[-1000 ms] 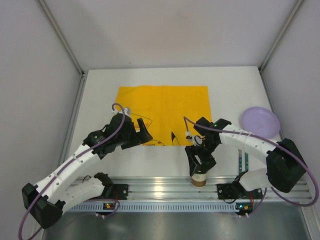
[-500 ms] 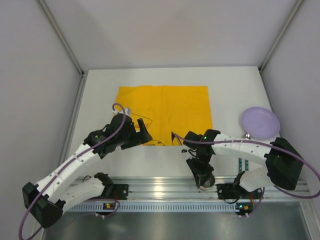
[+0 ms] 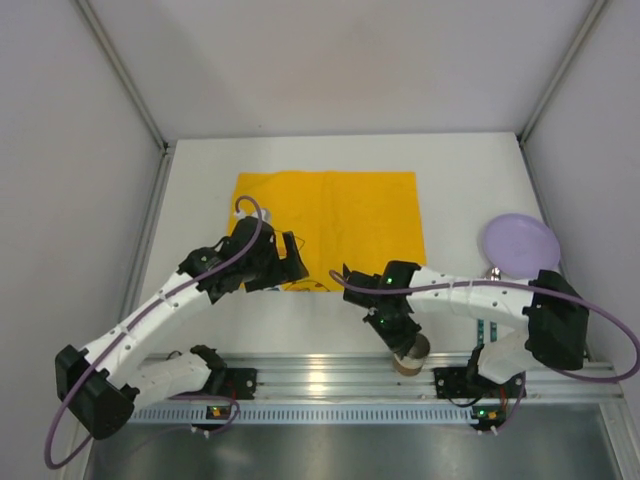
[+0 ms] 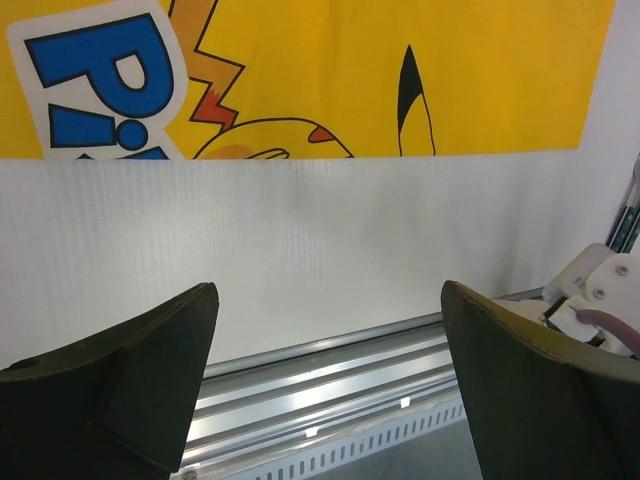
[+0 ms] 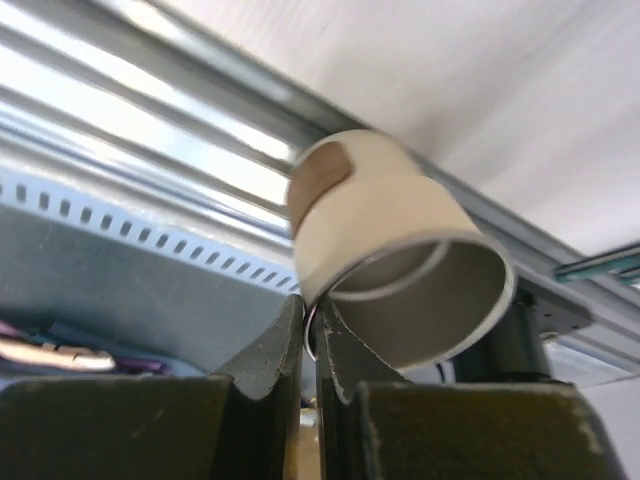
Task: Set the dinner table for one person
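Note:
My right gripper needs to set the cream cup down on the yellow printed mat's far corner (image 3: 388, 204) toward the lilac plate.
A cream cup with a brown base (image 3: 411, 356) hangs tilted over the near edge of the white dinner table (image 3: 470, 190). My right gripper (image 3: 398, 338) is shut on it. In the right wrist view the two fingers (image 5: 272, 352) pinch one wall of the cup (image 5: 390, 250) at the rim, one pad outside and one inside the mouth, around the gripper (image 5: 311, 322). My left gripper (image 3: 291, 262) hovers open over the near edge of the yellow printed mat (image 3: 325, 225). Nothing lies between its fingers (image 4: 150, 380), where bare table (image 4: 300, 240) and mat (image 4: 450, 80) show beyond the gripper (image 4: 330, 315).
A lilac plate (image 3: 520, 243) lies at the table's right edge. A thin teal-handled utensil (image 3: 487, 325) lies near the right arm's base. An aluminium rail (image 3: 320, 375) runs along the near edge, under the cup.
The right gripper came down over the upright cup, closed on its rim, and the cup now tilts in its grip. The left arm shifted slightly up and to the right, still open.

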